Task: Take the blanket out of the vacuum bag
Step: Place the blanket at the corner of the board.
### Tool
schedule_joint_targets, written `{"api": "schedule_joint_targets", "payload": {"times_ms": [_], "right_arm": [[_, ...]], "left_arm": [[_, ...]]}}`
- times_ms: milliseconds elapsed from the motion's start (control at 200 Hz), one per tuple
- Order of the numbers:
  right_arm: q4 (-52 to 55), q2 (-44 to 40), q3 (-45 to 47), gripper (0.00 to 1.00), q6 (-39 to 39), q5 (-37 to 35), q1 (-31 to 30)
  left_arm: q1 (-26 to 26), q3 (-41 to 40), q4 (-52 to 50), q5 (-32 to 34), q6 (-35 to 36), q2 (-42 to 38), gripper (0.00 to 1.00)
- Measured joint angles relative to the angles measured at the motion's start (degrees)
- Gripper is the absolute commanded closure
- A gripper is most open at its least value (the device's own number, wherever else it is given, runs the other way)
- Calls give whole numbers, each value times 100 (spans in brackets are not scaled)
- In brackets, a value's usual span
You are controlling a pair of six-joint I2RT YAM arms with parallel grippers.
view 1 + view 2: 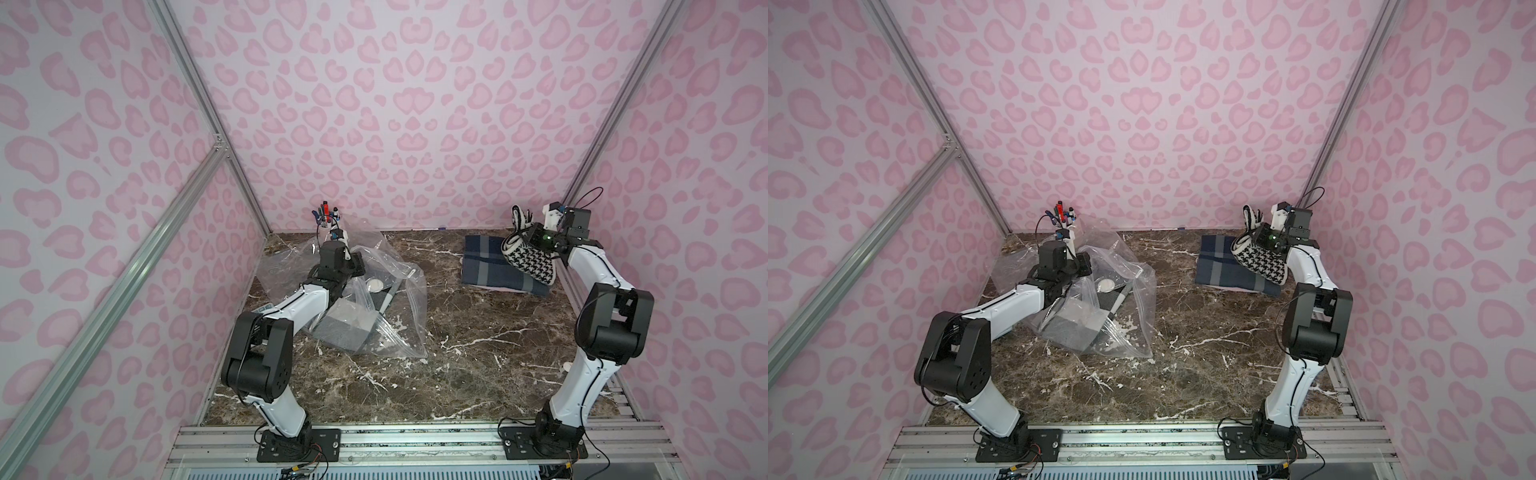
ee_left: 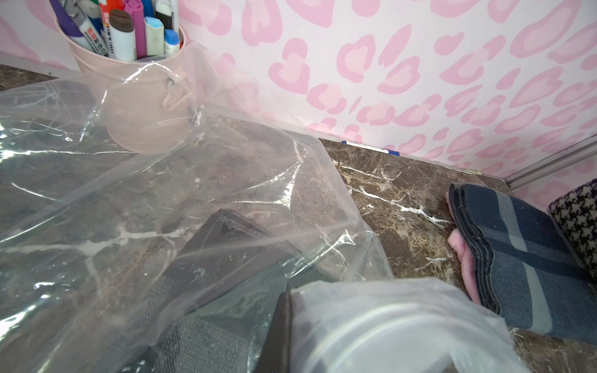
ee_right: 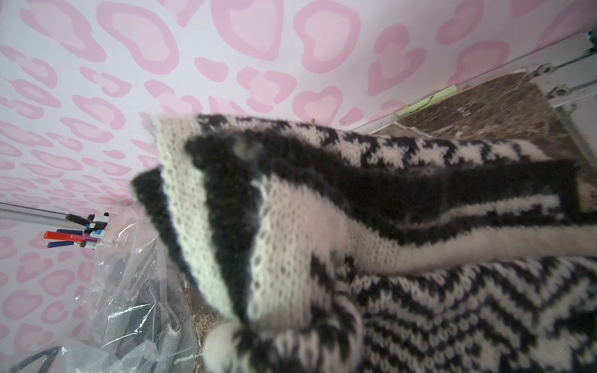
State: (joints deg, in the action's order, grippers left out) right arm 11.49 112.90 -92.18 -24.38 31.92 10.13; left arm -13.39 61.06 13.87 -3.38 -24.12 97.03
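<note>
Next, my right hand lays the black-and-white knit blanket on top of the folded navy plaid blanket (image 1: 504, 255). The knit blanket now hangs just above it.
The vacuum bag (image 1: 399, 324) (image 1: 1133, 316) lies crumpled and transparent at the back left, its white valve disc (image 1: 375, 285) facing up. Grey folded cloth (image 1: 345, 328) (image 2: 206, 329) shows inside it. My left gripper (image 1: 357, 267) sits on the bag's raised upper part, shut on bunched plastic; in the left wrist view the film wraps over one dark finger (image 2: 281, 332). At the back right my right gripper (image 1: 527, 230) (image 1: 1255, 230) is shut on a black-and-white knit blanket (image 1: 530, 259) (image 3: 355, 226). That blanket hangs just above a folded navy plaid blanket (image 1: 490, 270). The knit hides the right jaws.
A pink cup of markers (image 1: 328, 220) (image 2: 145, 97) stands at the back left corner, behind the bag. One loose pen (image 2: 371, 147) lies along the back wall. Pink-patterned walls close in three sides, and an aluminium rail (image 1: 571, 291) runs by the right arm.
</note>
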Motion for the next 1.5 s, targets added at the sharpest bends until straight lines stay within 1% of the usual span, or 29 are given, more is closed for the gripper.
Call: {"api": "schedule_joint_targets", "payload": {"times_ms": [535, 880, 905, 965, 990, 1030, 1085, 1175, 1245, 1505], "right_arm": [[-186, 455, 13, 100, -184, -83, -361], [-232, 870, -350, 100, -264, -129, -824], [-232, 898, -374, 96, -273, -138, -848], [-229, 964, -415, 71, -284, -162, -879], [-232, 994, -422, 63, -299, -164, -887], [-229, 1027, -424, 53, -339, -160, -901], [-229, 1071, -424, 45, -345, -142, -911], [-234, 1082, -424, 37, -332, -116, -946], [-243, 1047, -424, 33, -323, -92, -994], [-299, 824, -424, 33, -350, 354, -1049]], "left_arm": [[2, -181, 107, 0, -17, -46, 96], [4, -275, 131, -9, -20, -26, 96], [4, -291, 142, -13, -20, -26, 96], [4, -313, 151, -17, -20, -26, 96], [4, -321, 151, -20, -20, -26, 96], [4, -334, 157, -20, -20, -35, 96], [9, -348, 157, -20, -20, -42, 96], [13, -348, 157, -22, -17, -42, 96], [11, -348, 162, -28, -20, -42, 96], [9, -330, 175, -68, -22, -22, 96]]}}
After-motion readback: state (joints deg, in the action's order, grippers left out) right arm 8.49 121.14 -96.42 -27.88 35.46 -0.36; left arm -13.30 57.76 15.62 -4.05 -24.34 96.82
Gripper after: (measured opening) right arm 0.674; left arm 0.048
